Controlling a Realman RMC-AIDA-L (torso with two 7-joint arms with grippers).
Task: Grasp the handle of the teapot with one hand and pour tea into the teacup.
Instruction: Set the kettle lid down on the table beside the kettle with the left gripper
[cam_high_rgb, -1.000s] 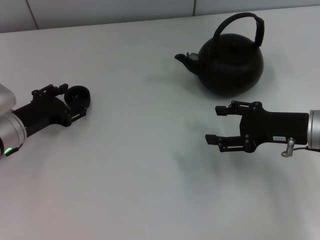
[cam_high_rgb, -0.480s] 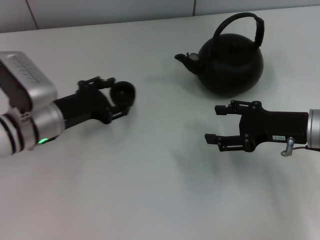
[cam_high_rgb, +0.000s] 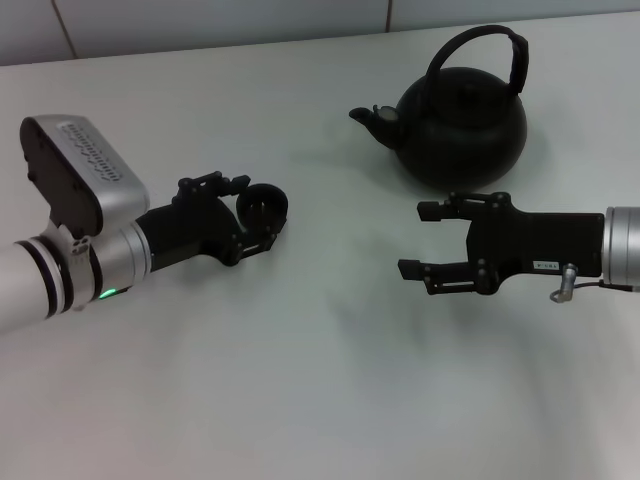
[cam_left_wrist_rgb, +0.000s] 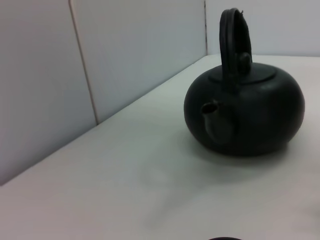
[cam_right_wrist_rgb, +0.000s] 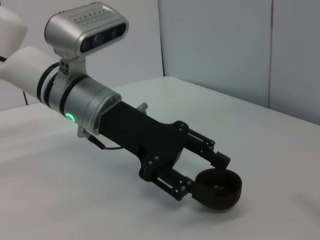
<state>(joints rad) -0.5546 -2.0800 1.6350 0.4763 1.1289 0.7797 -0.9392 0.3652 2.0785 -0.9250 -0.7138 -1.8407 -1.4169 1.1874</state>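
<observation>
My right gripper grips the rear side of the teapot's handle (cam_high_rgb: 519, 62) next, opposite the teapot's spout.
The matte-black teapot (cam_high_rgb: 463, 125) stands at the back right of the white table, its spout (cam_high_rgb: 365, 116) pointing left and its arched handle (cam_high_rgb: 481, 48) upright. It also shows in the left wrist view (cam_left_wrist_rgb: 247, 112). My left gripper (cam_high_rgb: 258, 215) is shut on the tiny black teacup (cam_high_rgb: 265, 206) and holds it left of centre, well to the left of the teapot. The right wrist view shows the teacup (cam_right_wrist_rgb: 218, 188) between the left gripper's fingers (cam_right_wrist_rgb: 175, 186). My right gripper (cam_high_rgb: 418, 240) is open and empty, just in front of the teapot.
The white table (cam_high_rgb: 320, 400) runs to a tiled wall (cam_high_rgb: 200, 20) at the back. The wall also stands to the left of the teapot in the left wrist view (cam_left_wrist_rgb: 100, 60).
My left arm has carried the teacup rightward toward the table's middle. My right gripper has shifted slightly left and toward the teapot, still open.
</observation>
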